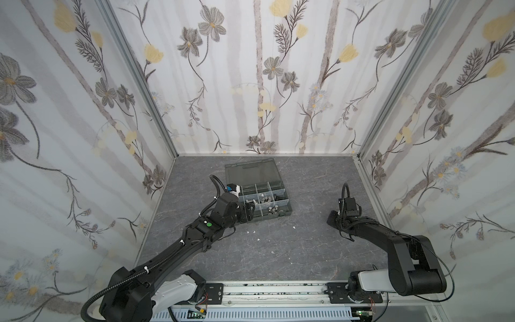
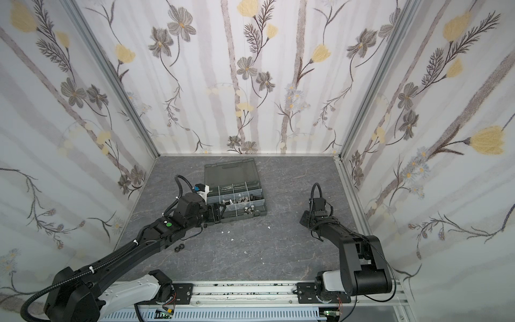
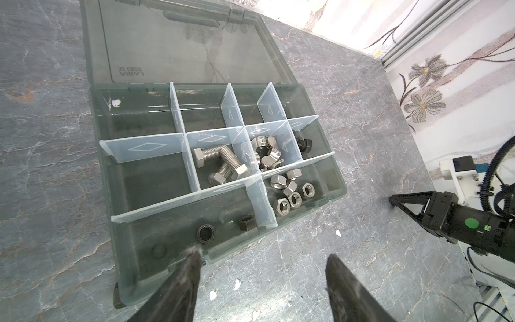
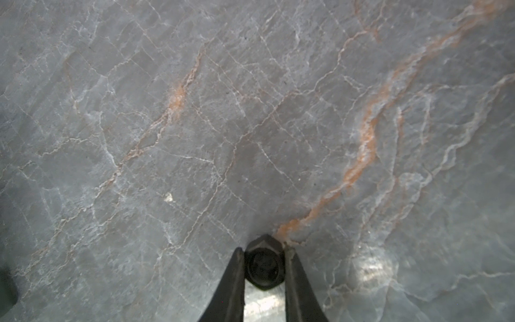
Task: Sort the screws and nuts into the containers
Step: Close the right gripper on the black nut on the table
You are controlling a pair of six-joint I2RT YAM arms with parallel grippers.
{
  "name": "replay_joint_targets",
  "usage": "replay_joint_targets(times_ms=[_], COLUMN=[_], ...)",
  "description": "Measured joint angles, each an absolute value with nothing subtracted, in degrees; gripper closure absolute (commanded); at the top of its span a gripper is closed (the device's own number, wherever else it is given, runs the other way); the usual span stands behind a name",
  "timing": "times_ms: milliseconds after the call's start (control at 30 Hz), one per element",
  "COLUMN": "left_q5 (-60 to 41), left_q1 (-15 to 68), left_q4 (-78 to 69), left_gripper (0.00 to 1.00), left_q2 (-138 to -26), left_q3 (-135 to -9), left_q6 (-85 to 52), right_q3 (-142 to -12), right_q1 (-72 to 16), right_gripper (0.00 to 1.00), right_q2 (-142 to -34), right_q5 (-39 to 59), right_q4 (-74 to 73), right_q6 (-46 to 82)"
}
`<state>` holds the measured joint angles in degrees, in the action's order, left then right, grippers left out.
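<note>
Next, I release the black hex nut with my right gripper in the organizer box's near cell (image 1: 251,215) next to the silver hex nuts.
The containers are the cells of an open dark grey organizer box (image 1: 288,207) (image 2: 264,207) (image 3: 103,195) at mid-table. Its cells hold silver screws (image 3: 223,164), wing nuts (image 3: 266,152), silver hex nuts (image 3: 292,192), a black screw (image 3: 303,143) and black nuts (image 3: 206,233). My left gripper (image 3: 263,256) (image 1: 247,214) hangs open and empty at the box's near left corner. Off to the right, my right gripper (image 4: 264,251) (image 1: 331,218) is down at the table, shut on a black hex nut (image 4: 264,263). Two black ring-like nuts (image 2: 179,248) lie beside the left arm.
Small white flecks (image 1: 250,231) (image 3: 237,284) dot the grey marble table in front of the box. The box's smoky lid (image 1: 250,170) lies flat behind it. Floral walls close in three sides, and a metal rail (image 1: 278,292) runs along the front.
</note>
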<state>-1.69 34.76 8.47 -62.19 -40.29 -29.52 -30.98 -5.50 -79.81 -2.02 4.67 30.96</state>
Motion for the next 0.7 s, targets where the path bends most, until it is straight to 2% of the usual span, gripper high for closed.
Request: replay_joint_targets(times_ms=[367,700], left_q5=[-1.7,-0.8], left_q1=[34.8,34.7], left_q4=[8.6,8.9], left_gripper=[0.29,0.28], left_q2=[-60.2,-56.6], left_q3=[-39.2,-37.1], left_q6=[-30.0,-32.2], right_q3=[-32.4,-38.1], right_q1=[-8.1,-21.2], right_gripper=[0.89,0.89], right_q2=[-79.9,-76.9], right_q5=[-2.9,-2.2], right_q4=[6.7,9.1], right_q6=[29.5,28.0])
